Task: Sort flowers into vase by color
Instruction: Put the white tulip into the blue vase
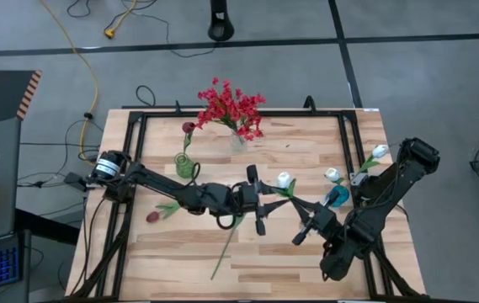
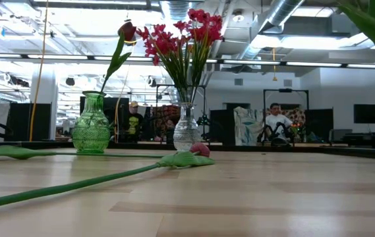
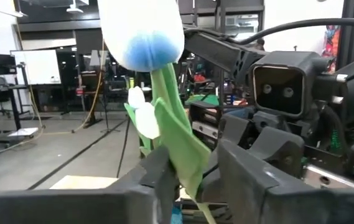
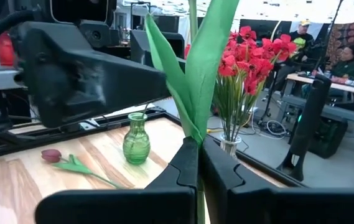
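The robot's right gripper is low at the base of the white tulip's leaf, so the left gripper should hold the tulip to let the right gripper take it under its bud (image 3: 162, 79).
A white tulip (image 1: 284, 179) with a green stem and leaf is up off the table between both grippers. My left gripper (image 1: 273, 202) is open, a finger on each side of the stem and leaf just below the bud (image 3: 142, 31). My right gripper (image 1: 305, 227) is shut on the same flower lower down. Red sprays (image 1: 232, 108) stand in a clear vase (image 1: 239, 140). One maroon tulip (image 1: 188, 128) stands in a green vase (image 1: 187, 165). Two white tulips (image 1: 332, 174) stand in a blue vase (image 1: 337, 198). My left gripper (image 3: 196, 177) has the stem and leaf (image 3: 186, 149) between its parted fingers; whether they touch it, I cannot tell. My right gripper (image 4: 198, 162) pinches the white tulip's stem and leaf base (image 4: 193, 134) between its two shut fingers. The leaves stand upright above the fingers, and the flower is lifted clear of the table.
A maroon tulip (image 1: 153, 216) lies on the table left of centre. Another long stem (image 1: 222, 252) lies slanting toward the near edge, its bud end (image 2: 200, 150) near the left arm. A black frame (image 1: 130, 168) runs around the tabletop. People sit in the room beyond.
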Controlling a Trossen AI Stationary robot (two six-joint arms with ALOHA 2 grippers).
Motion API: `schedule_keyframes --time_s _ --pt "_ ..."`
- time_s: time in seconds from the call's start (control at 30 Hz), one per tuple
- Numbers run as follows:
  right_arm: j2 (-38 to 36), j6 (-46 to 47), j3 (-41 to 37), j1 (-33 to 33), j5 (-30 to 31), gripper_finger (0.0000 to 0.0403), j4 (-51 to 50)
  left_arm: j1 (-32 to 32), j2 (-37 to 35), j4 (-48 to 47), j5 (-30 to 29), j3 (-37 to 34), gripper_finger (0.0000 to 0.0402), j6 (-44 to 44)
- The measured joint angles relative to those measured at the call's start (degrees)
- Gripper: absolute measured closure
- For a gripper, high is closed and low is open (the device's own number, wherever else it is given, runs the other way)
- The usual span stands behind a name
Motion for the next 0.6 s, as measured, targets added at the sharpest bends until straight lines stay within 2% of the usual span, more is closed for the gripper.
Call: schedule_keyframes --time_s 0.23,0.6 --pt "0.0 0.0 0.0 -0.4 0.0 0.037 0.4 0.6 0.0 -1.1 0.1 0.0 0.035 -1.4" --pt "0.0 0.0 0.0 -0.5 -0.1 0.037 0.5 1.2 0.0 -2.7 1.0 0.0 0.0354 -2.0"
